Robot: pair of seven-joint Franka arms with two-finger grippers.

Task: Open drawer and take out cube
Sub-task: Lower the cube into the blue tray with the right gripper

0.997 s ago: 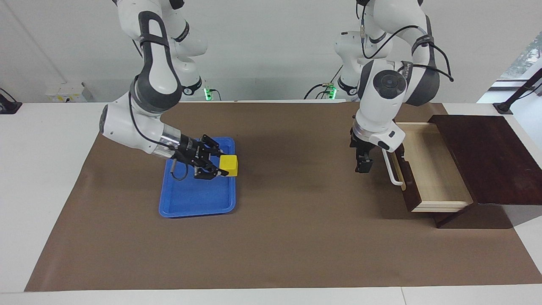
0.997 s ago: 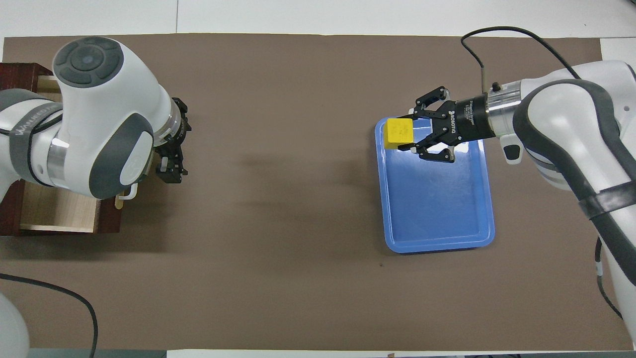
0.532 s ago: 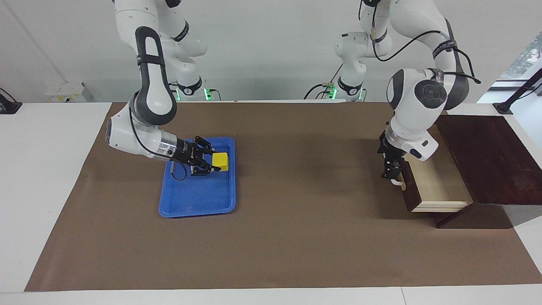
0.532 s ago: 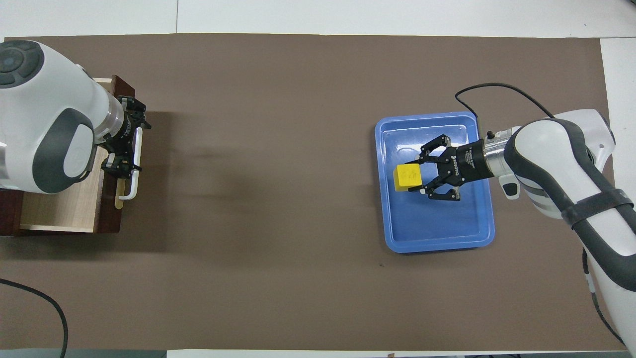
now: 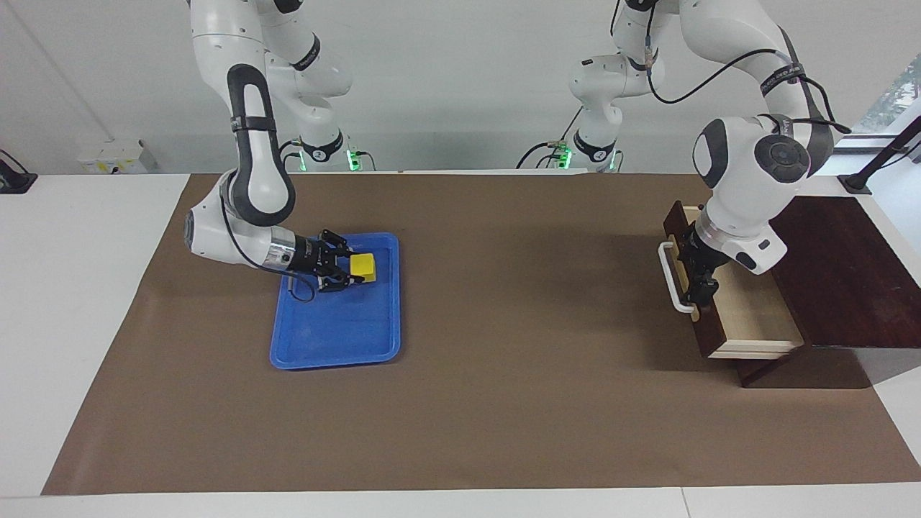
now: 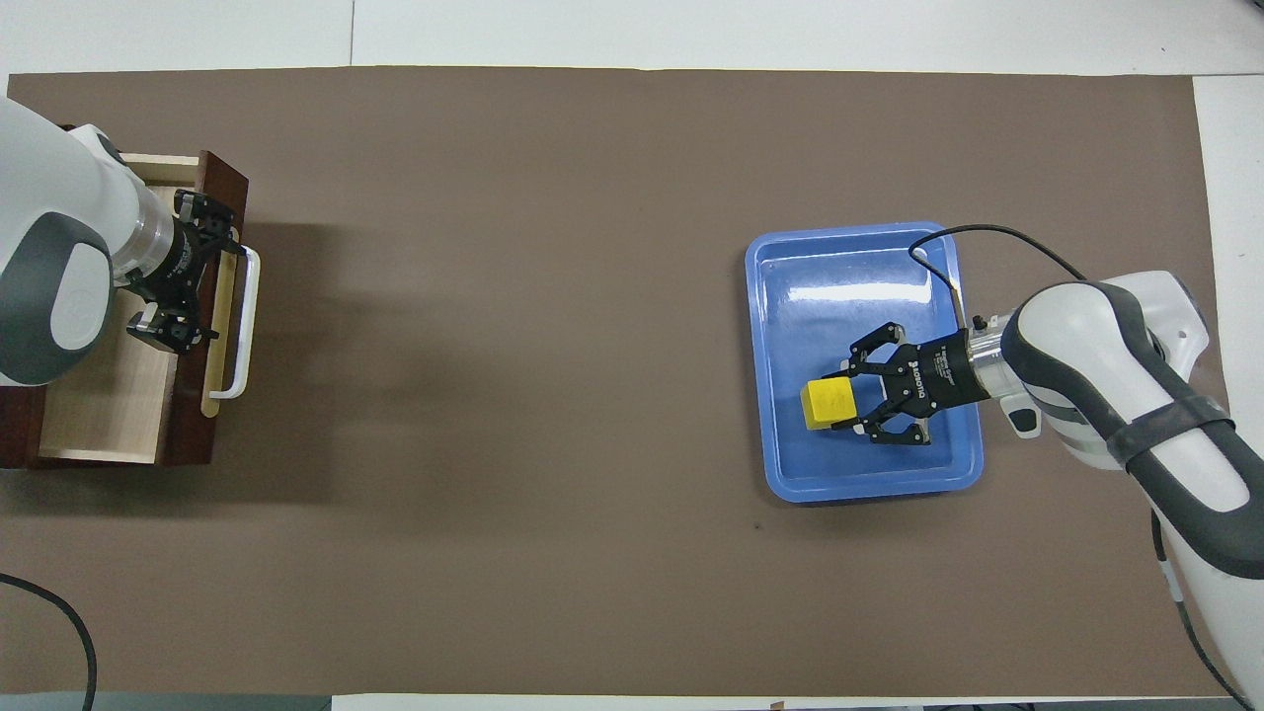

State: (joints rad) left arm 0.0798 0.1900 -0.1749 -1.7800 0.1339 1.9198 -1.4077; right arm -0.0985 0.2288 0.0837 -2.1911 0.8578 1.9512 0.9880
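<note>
The robot's right gripper will release the yellow cube inside the blue tray [image 6: 830, 439], close to the tray's corner that faces the drawer and the robots.
The small yellow cube [image 5: 363, 267] is held in my right gripper [image 5: 352, 270], which is shut on it low in the blue tray [image 5: 334, 338]. In the overhead view the cube [image 6: 828, 405] sits at the tip of the right gripper [image 6: 847, 403], in the part of the tray [image 6: 849, 267] nearer to the robots. The drawer [image 5: 755, 316] stands open at the left arm's end of the table, and its pale wood inside looks empty. My left gripper [image 5: 699, 288] is over the drawer's dark front, just inside the white handle [image 5: 669, 277]. In the overhead view the left gripper [image 6: 183, 272] is above the drawer [image 6: 99, 415].
The dark brown cabinet top [image 5: 835, 266] covers the drawer's back part. A brown mat [image 5: 504, 360] covers the table between the tray and the drawer. The right arm's cable [image 6: 987, 237] loops over the tray's edge.
My right gripper lowered the cube into the tray and brought it nearer to the robots. My left gripper moved from beside the handle to over the drawer front. The drawer slid slightly inward.
</note>
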